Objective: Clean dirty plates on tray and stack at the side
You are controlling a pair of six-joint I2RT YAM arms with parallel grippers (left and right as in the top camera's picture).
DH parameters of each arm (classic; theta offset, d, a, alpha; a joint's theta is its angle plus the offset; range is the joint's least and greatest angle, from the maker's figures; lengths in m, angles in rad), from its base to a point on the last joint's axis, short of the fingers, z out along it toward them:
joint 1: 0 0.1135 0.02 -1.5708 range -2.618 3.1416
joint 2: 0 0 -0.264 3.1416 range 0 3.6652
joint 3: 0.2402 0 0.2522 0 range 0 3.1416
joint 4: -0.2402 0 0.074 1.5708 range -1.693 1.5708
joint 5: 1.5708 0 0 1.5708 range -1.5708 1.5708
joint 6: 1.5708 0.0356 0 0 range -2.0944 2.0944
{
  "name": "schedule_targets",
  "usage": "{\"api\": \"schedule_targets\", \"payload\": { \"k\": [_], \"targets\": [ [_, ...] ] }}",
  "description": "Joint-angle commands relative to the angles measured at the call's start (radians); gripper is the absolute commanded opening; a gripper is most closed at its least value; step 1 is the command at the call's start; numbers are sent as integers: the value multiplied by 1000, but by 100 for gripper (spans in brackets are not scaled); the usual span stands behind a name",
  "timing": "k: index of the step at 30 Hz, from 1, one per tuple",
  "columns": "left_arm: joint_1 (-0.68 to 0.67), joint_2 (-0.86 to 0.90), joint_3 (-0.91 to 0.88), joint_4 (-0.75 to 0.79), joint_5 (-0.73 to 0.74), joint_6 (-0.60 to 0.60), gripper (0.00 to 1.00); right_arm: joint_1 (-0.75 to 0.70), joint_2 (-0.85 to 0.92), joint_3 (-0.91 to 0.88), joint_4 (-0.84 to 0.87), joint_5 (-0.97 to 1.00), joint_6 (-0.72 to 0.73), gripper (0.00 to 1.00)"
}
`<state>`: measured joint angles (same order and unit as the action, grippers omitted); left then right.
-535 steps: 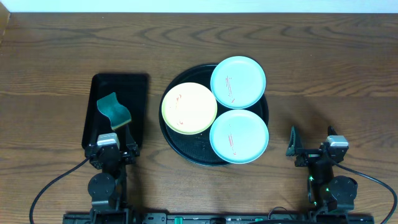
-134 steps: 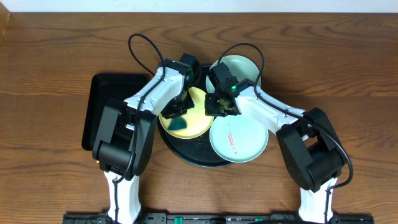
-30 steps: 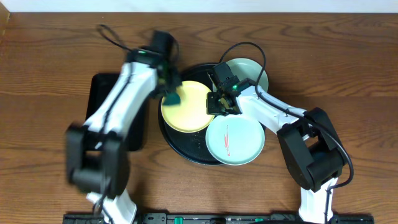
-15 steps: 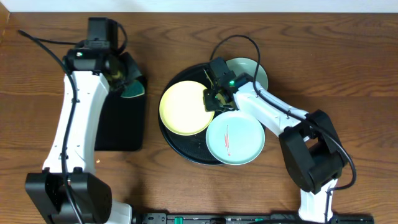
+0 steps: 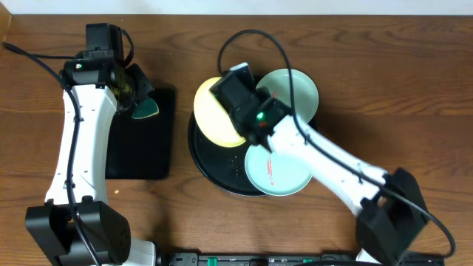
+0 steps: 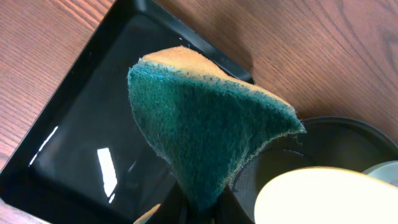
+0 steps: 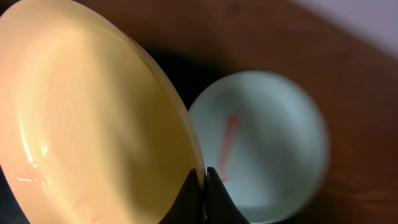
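Observation:
The pale yellow plate, which hangs tilted above the tray now, will be released by my right gripper on the bare table [image 5: 353,123] next to the tray, past the aqua plates.
My right gripper [image 5: 235,111] is shut on the rim of the pale yellow plate [image 5: 211,118], which hangs tilted above the left side of the round black tray [image 5: 207,168]. In the right wrist view the fingers [image 7: 205,177] pinch the yellow plate [image 7: 93,124] edge-on, with faint red marks on it. Two aqua plates lie on the tray: one at the back right [image 5: 297,92], one at the front [image 5: 277,168] with a red streak. My left gripper [image 5: 135,96] is shut on a green sponge [image 5: 145,109], also seen as the sponge [image 6: 205,130] over the rectangular tray.
A rectangular black tray [image 5: 140,148] lies left of the round tray, under the sponge; its glossy floor [image 6: 93,143] shows in the left wrist view. Bare wooden table [image 5: 384,89] surrounds both trays. The right arm crosses over the front aqua plate.
The left arm carried the sponge from the yellow plate to above the rectangular tray. The right gripper lifted the yellow plate by its rim and tilted it up off the tray.

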<state>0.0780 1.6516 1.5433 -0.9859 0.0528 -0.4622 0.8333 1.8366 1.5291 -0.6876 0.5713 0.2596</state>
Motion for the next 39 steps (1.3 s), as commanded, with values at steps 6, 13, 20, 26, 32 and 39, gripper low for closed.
{"api": "schedule_targets", "payload": {
  "k": [6,13,20,26,32,39],
  "targets": [
    [2,-2,-14,-1,-9,24,7,164,-66,26,29,619,-173,1],
    [2,-2,-15,-2,-9,24,8,244,-66,26,56,914,-172,1],
    [2,-2,-16,-6,-9,24,7,234,-66,26,39,763,-171,1],
    [2,-2,-17,-24,-9,24,7,106,-68,26,-36,341,-43,1],
    [-1,-2,-18,-35,-9,24,7,-116,-135,26,-79,-197,9,1],
    [-26,-2,-18,-34,-9,24,8,-465,-233,26,-137,-649,9,1]
  ]
}}
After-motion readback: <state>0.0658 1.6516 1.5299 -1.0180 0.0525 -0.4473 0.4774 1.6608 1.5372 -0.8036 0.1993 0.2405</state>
